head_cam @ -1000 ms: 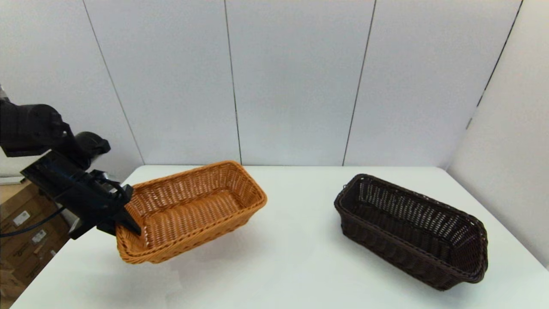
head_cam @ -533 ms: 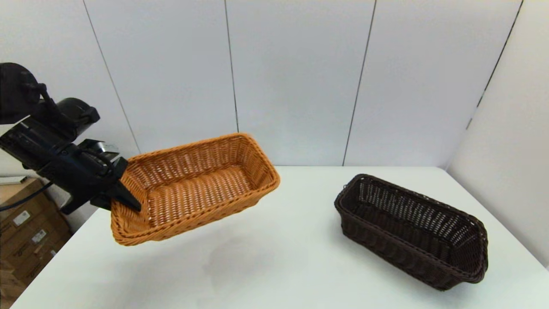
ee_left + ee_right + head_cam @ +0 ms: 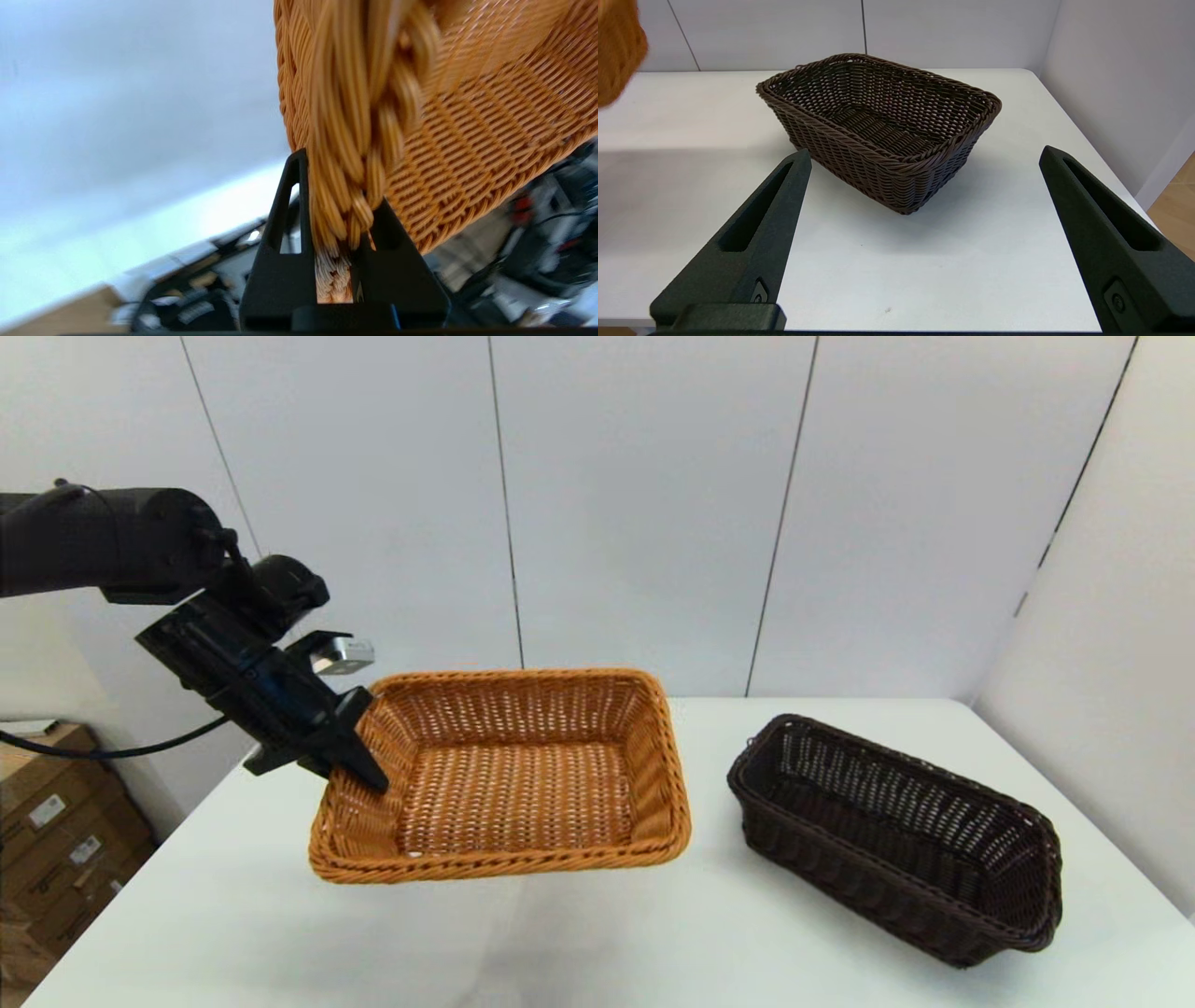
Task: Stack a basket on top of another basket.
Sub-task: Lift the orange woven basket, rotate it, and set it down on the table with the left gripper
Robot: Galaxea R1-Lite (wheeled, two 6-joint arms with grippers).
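Observation:
The left gripper should release the orange-tan basket on the white table [image 3: 582,827], close beside the dark brown basket. The orange-tan basket still hangs above the table.
The orange-tan basket [image 3: 513,793] hangs in the air above the table's left-middle, roughly level. My left gripper [image 3: 364,770] is shut on the braided rim of its left short end. In the left wrist view the rim [image 3: 345,140] runs between the two black fingers of the left gripper [image 3: 338,186]. The dark brown basket [image 3: 896,840] stands empty on the table at the right, apart from the orange one. My right gripper [image 3: 925,153] is out of the head view; its wrist view shows it open, low and in front of the dark brown basket [image 3: 882,126].
The white table [image 3: 597,933] ends at grey wall panels behind and on the right. Cardboard boxes [image 3: 56,840] sit on the floor past the table's left edge. A sliver of the orange-tan basket [image 3: 616,51] shows in the right wrist view.
My left arm has lifted the orange-tan basket off the table, carried it right toward the dark brown basket and turned it more level. The dark brown basket has not moved.

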